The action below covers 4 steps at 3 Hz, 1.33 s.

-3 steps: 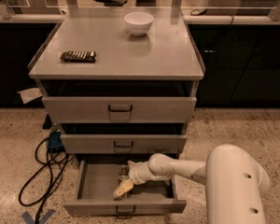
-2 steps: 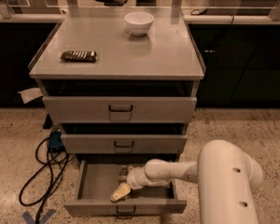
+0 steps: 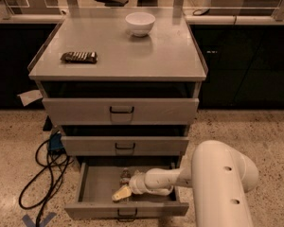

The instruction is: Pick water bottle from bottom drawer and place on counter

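My gripper will next close on the body of the water bottle [image 3: 125,177] that lies in the open bottom drawer.
The bottom drawer [image 3: 98,185] is pulled open under the two upper drawers. My gripper [image 3: 121,193] is down inside it, near the middle of the tray, with my white arm [image 3: 165,178] reaching in from the right. A small object [image 3: 125,174] just behind the gripper may be the water bottle; it is mostly hidden and I cannot tell whether the gripper touches it. The counter [image 3: 132,56] is the grey top of the cabinet.
A white bowl [image 3: 140,22] stands at the counter's back. A dark striped packet [image 3: 79,56] lies at its left. Black cables [image 3: 47,167] and a blue box [image 3: 55,143] lie on the floor left of the cabinet. My arm's large white housing [image 3: 222,183] fills the lower right.
My gripper has shifted slightly left and lower inside the bottom drawer. The drawer, bowl and packet have not moved.
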{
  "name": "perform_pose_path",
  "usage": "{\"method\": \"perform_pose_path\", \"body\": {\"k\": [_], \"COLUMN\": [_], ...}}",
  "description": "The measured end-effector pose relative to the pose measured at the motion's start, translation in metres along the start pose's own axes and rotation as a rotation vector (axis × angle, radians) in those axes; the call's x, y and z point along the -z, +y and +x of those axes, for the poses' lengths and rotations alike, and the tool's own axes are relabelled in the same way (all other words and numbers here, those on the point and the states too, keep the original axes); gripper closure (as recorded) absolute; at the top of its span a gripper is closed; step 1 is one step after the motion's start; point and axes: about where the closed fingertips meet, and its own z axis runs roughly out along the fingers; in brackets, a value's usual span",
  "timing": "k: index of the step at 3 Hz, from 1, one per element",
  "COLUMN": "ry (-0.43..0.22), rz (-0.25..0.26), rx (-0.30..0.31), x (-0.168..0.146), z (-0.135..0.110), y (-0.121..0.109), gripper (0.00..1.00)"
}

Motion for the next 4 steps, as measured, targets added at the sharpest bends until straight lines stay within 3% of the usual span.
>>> {"method": "perform_pose_path", "body": {"k": [1,2,4], "ry": [0.000,0.041,0.038], "rz": [0.000,0.010,0.023], "rx": [0.000,-0.058,-0.090], "x": [0.000,-0.029,-0.040], "z": [0.000,-0.002,0.001], "y": [0.000,0.001,-0.006], "gripper": [0.00,0.00,0.00]}}
